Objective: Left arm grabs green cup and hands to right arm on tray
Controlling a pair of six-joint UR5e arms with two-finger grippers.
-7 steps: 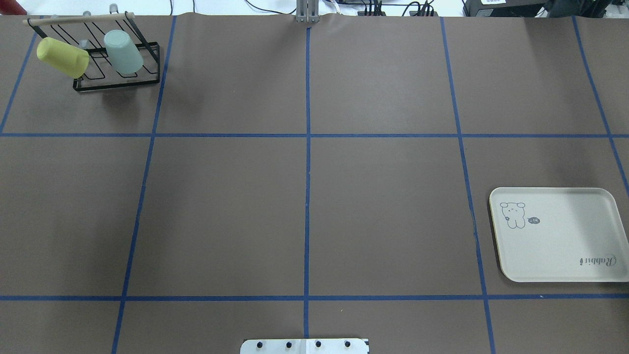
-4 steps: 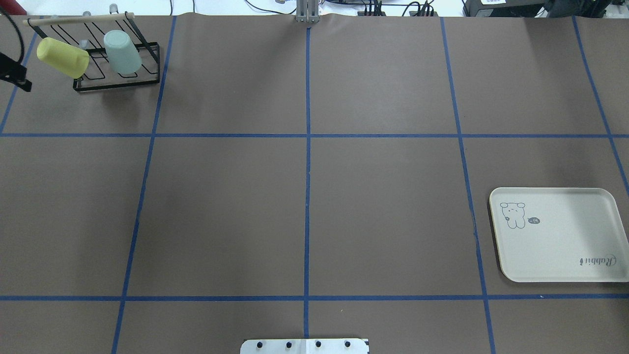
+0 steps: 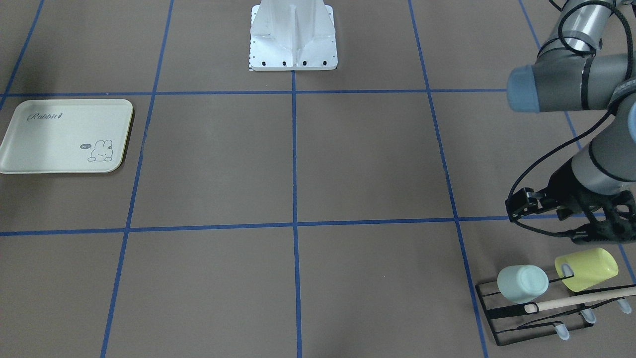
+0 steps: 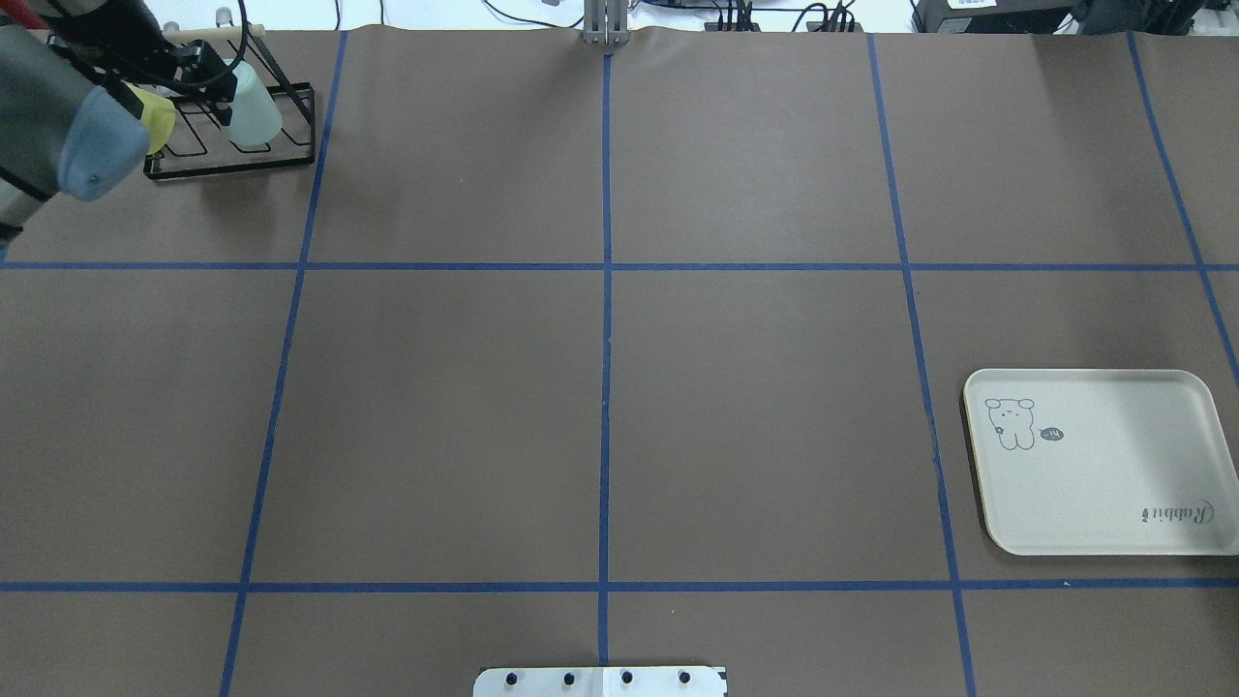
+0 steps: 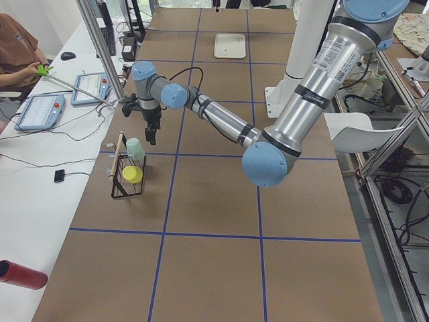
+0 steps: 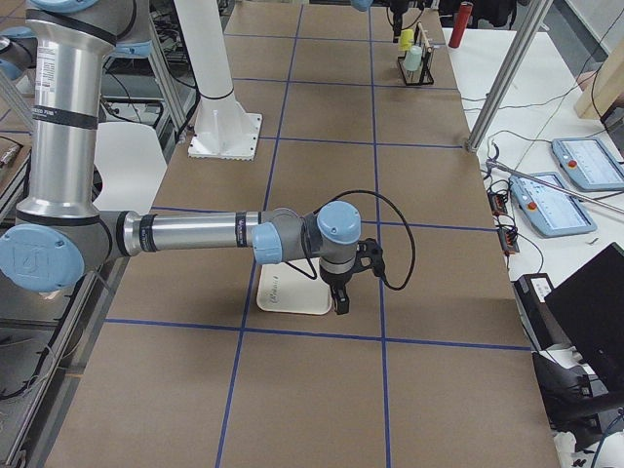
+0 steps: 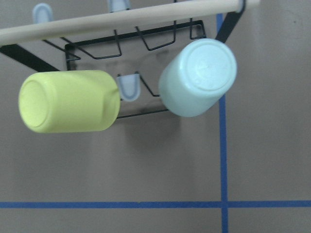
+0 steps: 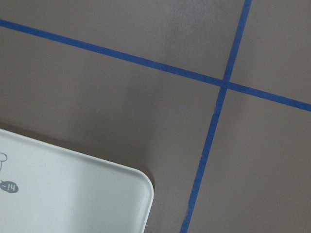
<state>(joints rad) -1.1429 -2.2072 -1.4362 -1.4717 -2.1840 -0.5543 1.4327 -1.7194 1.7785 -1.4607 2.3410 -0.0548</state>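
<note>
The robot's left gripper needs to next go down to the body of the green cup (image 3: 519,283) (image 7: 195,80), next to the yellow-green cup, and close around its sides.
The green cup (image 3: 522,283) hangs mouth-down on a black wire rack (image 3: 502,313) at the table's far left corner; it also shows in the overhead view (image 4: 256,114) and the left wrist view (image 7: 198,77). My left gripper (image 3: 602,232) hovers above the rack, just on the robot side of the cups, apart from them, and looks open and empty. The tray (image 4: 1094,465) lies empty at the right. My right gripper (image 6: 340,297) hangs over the tray's edge (image 6: 292,292); I cannot tell whether it is open or shut.
A yellow-green cup (image 3: 586,268) hangs on the same rack beside the green one, also in the left wrist view (image 7: 68,108). A wooden rod (image 3: 581,298) tops the rack. The robot's base plate (image 3: 293,44) sits at the middle near edge.
My left arm has swung in from the left edge and now stands over the rack, covering part of it in the overhead view. Cups and tray have not moved.
</note>
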